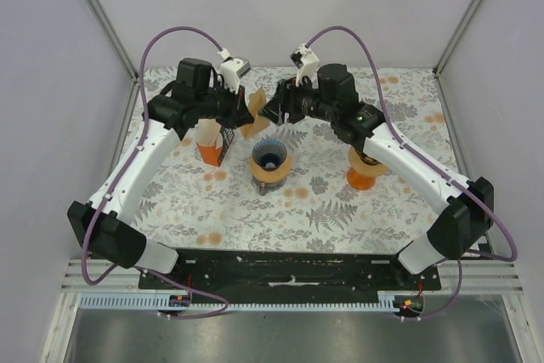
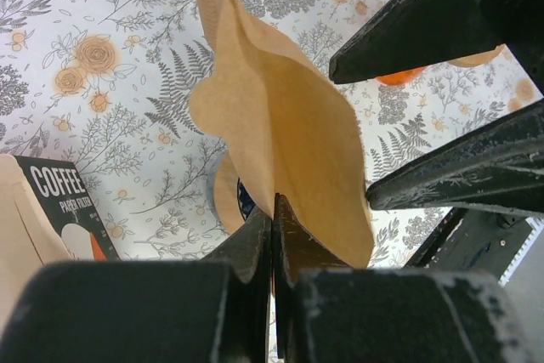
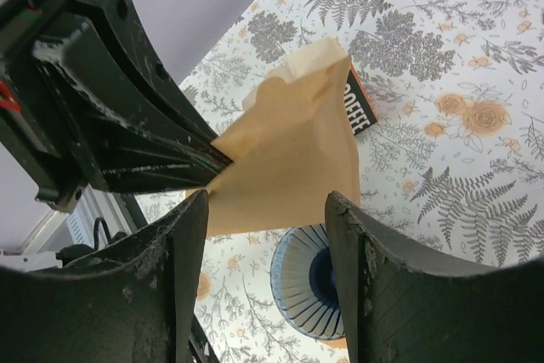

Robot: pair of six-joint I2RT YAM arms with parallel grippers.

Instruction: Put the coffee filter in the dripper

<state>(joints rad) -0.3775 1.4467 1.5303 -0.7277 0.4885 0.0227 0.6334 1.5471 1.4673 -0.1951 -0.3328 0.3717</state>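
Observation:
Next, my right gripper steadies the coffee filter, as it bends crooked from my left gripper's pinch, while my left gripper takes it again by the seamed edge [image 2: 209, 19].
My left gripper [image 1: 248, 113] is shut on a brown paper coffee filter [image 1: 254, 114], pinching its corner [image 2: 276, 210] and holding it in the air behind the dripper. The filter [image 2: 280, 125] hangs partly opened. My right gripper [image 1: 270, 111] is open, its fingers on either side of the filter's free edge [image 3: 289, 167], not touching it. The blue ribbed dripper [image 1: 271, 159] stands on the table below and in front of both grippers; it shows between the right fingers [image 3: 314, 291] and partly behind the filter in the left wrist view [image 2: 228, 197].
An orange box of coffee filters [image 1: 212, 144] stands left of the dripper, also seen in the left wrist view [image 2: 59, 210]. An orange round object [image 1: 365, 172] sits under my right arm. The table has a floral cloth [image 1: 340, 210].

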